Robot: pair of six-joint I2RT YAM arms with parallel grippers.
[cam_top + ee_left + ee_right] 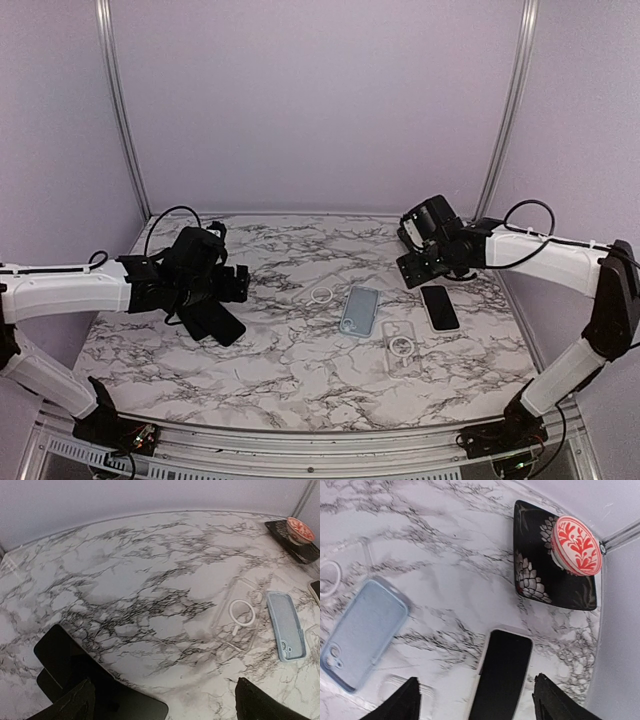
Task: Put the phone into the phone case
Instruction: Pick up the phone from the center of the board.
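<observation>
The robot's left gripper should next close on the near end (229,334) (150,708) of the front black phone in the pile lying below that gripper.
A black phone (502,675) with a pale rim lies on the marble table, right under my right gripper (477,702), which is open and hovers above it; the phone also shows in the top view (438,307). A second black phone (85,680) lies flat below my left gripper (165,710), which is open and empty; it also shows in the top view (215,325). A light blue phone case (359,310) lies mid-table, inner side up. Clear cases with white rings lie at its left (322,295) and lower right (400,345).
A black patterned tray (545,575) with a red-and-white bowl on it lies at the back right corner by the wall. Purple walls and metal posts (510,110) enclose the table. The left arm (70,290) and right arm (550,250) reach over the sides.
</observation>
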